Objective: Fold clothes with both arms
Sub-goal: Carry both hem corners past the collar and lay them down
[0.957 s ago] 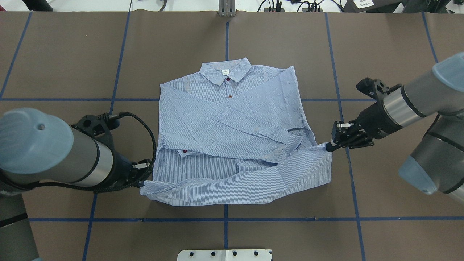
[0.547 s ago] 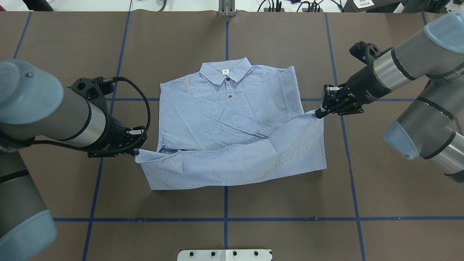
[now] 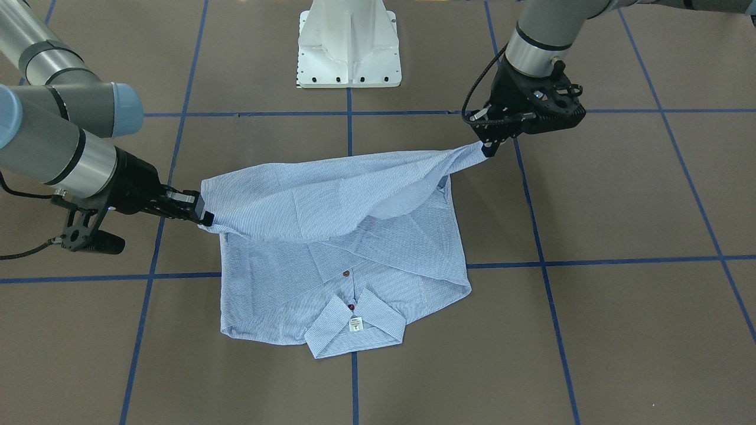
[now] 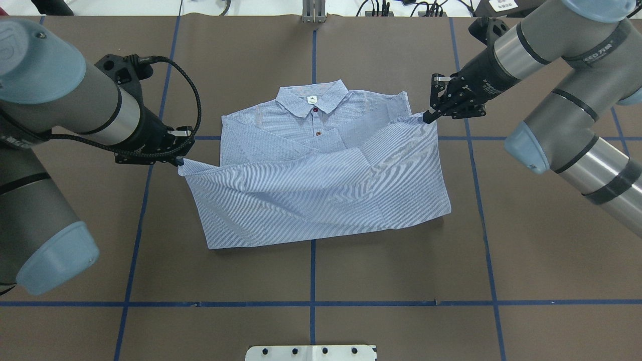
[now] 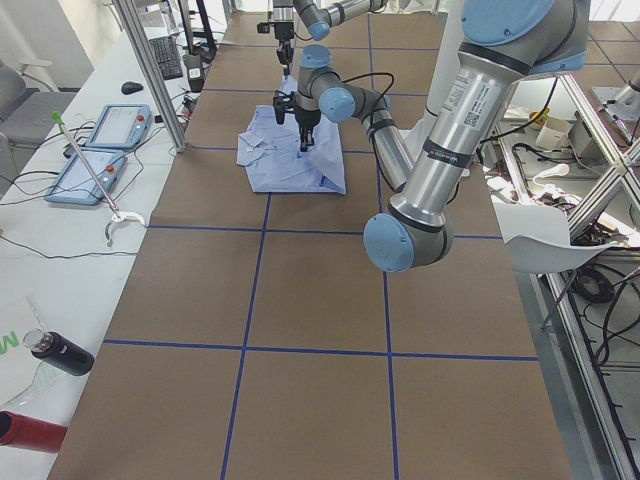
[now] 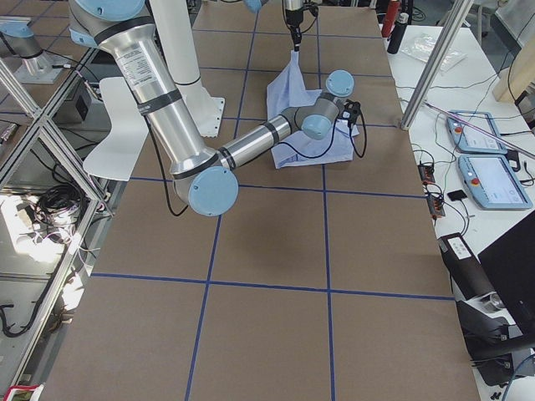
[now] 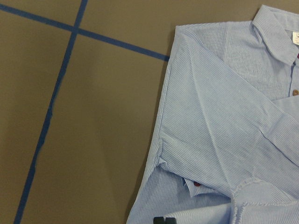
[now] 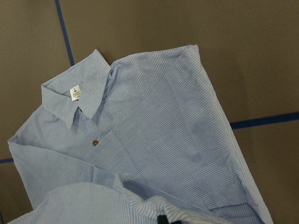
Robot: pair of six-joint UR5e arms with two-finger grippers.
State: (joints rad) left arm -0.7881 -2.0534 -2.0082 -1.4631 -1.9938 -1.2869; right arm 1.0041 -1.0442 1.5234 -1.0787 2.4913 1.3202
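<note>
My left gripper is going to let go of the shirt's hem corner, now lifted over the shirt's body, on the brown table (image 3: pixel 499 295) (image 7: pixel 148 6) between the shirt's shoulder and the blue tape.
The light-blue striped shirt (image 4: pixel 321 170) lies face up on the brown table, collar with white label (image 4: pixel 312 100) at the far side, sleeves folded across the chest. My left gripper (image 4: pixel 179 161) is shut on the hem's left corner. My right gripper (image 4: pixel 426 119) is shut on the hem's right corner. Both hold the lower part of the shirt lifted and drawn over the body toward the collar. In the front-facing view the shirt (image 3: pixel 331 242) hangs between the left gripper (image 3: pixel 488 150) and the right gripper (image 3: pixel 202 221). The wrist views show the collar (image 8: pixel 77 95) and the shirt's left edge (image 7: pixel 224 140) below.
Blue tape lines (image 4: pixel 312 301) cross the brown table. The white pedestal base (image 3: pixel 348 44) stands at the near edge behind the shirt. Tablets (image 5: pixel 95 150) and bottles (image 5: pixel 55 355) lie on a side table beyond the far edge. A metal post (image 4: pixel 313 12) stands at the far edge.
Both grippers have carried the hem corners away from the robot, toward the collar. The lifted lower part now covers more of the shirt, up to about chest height.
</note>
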